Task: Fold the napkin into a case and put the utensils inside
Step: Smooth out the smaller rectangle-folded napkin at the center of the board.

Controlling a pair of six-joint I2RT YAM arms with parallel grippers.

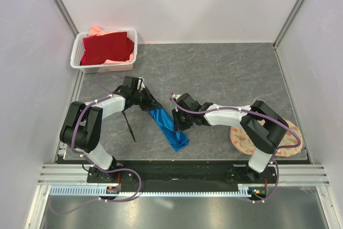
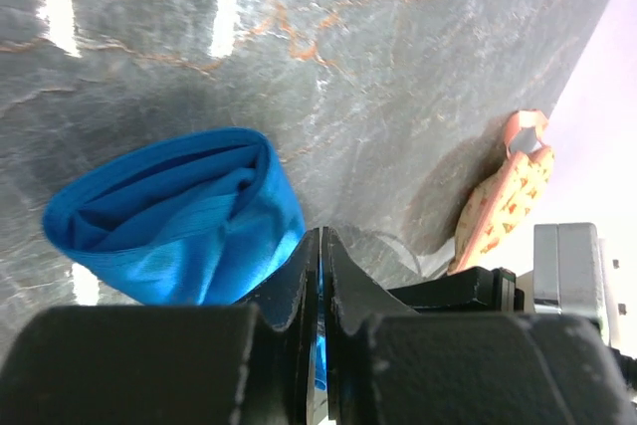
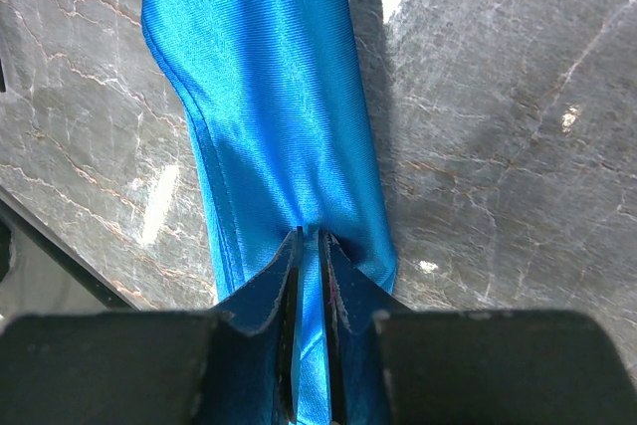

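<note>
The right gripper's pinch puckers the napkin's top layer while its stitched edge lies free, so the robot should open that gripper and take the napkin's stitched edge (image 3: 221,204).
The blue napkin (image 1: 170,134) lies on the grey table as a long narrow folded case, running diagonally between the two arms. In the left wrist view its end (image 2: 169,226) gapes open like a pouch mouth. My left gripper (image 1: 149,106) (image 2: 325,233) is at the case's far upper end, shut with a sliver of blue cloth between its fingers. My right gripper (image 1: 176,124) (image 3: 310,236) is at the case's right side, shut on a pinch of the napkin (image 3: 269,77). One thin black utensil (image 1: 129,126) lies on the table under the left arm, left of the case.
A white basket (image 1: 130,57) with a dark red cloth (image 1: 107,48) stands at the back left. A round peach patterned mat (image 1: 293,142) (image 2: 503,196) lies at the front right under the right arm. Walls close in the table on three sides.
</note>
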